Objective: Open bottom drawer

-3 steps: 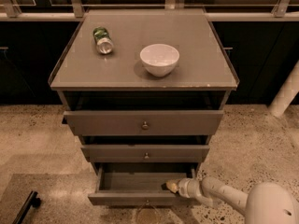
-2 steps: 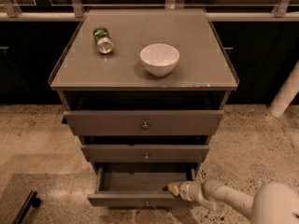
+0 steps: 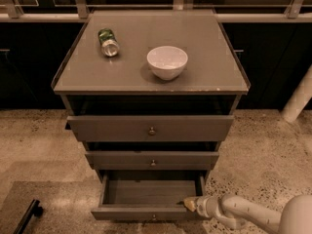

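Note:
Next, I release the bottom drawer, its front panel over the floor just ahead of the drawer's knob (image 3: 151,224).
The bottom drawer (image 3: 146,212) is the lowest grey drawer of the cabinet. It stands pulled well out, and its empty inside (image 3: 151,191) shows. Its small round knob (image 3: 154,217) sits at the centre of the front panel, near the picture's lower edge. My gripper (image 3: 187,204) reaches in from the lower right on a white arm (image 3: 243,213). Its tip rests at the top edge of the drawer front, right of the knob. The middle drawer (image 3: 152,160) and the top drawer (image 3: 151,128) stand slightly out above it.
A white bowl (image 3: 167,61) and a green can (image 3: 108,42) lying on its side rest on the cabinet top (image 3: 204,43). A black object (image 3: 28,216) lies on the floor at lower left. A white post (image 3: 298,99) stands at the right. Dark cabinets line the back.
The gripper tip has shifted slightly right along the drawer front. The drawer is slightly further out than before.

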Robot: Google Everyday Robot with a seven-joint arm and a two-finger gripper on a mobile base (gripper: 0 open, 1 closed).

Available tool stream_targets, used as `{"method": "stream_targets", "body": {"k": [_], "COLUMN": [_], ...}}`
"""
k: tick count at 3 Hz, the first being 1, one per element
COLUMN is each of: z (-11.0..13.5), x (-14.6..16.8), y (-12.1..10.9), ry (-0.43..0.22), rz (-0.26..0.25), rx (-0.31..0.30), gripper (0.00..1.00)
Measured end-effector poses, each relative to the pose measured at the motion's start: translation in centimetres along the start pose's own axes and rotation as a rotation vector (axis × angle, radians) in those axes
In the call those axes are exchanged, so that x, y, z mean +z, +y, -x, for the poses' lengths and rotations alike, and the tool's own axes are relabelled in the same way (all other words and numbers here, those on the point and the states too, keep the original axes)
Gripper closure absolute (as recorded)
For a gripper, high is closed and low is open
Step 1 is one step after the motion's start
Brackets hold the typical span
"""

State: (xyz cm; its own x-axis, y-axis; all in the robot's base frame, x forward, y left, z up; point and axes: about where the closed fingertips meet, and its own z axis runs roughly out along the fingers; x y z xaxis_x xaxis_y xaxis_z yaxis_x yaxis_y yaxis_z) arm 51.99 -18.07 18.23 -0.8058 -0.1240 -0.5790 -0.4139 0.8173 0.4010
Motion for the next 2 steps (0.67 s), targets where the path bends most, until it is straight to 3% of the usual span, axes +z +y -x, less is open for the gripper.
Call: {"method": "stream_targets", "body": {"k": [2], "z": [-2.5], "x": [-1.3], "y": [1.4], "ry": [0.033], "rz": [0.015], "rx": [0.011], "gripper": [1.0]}}
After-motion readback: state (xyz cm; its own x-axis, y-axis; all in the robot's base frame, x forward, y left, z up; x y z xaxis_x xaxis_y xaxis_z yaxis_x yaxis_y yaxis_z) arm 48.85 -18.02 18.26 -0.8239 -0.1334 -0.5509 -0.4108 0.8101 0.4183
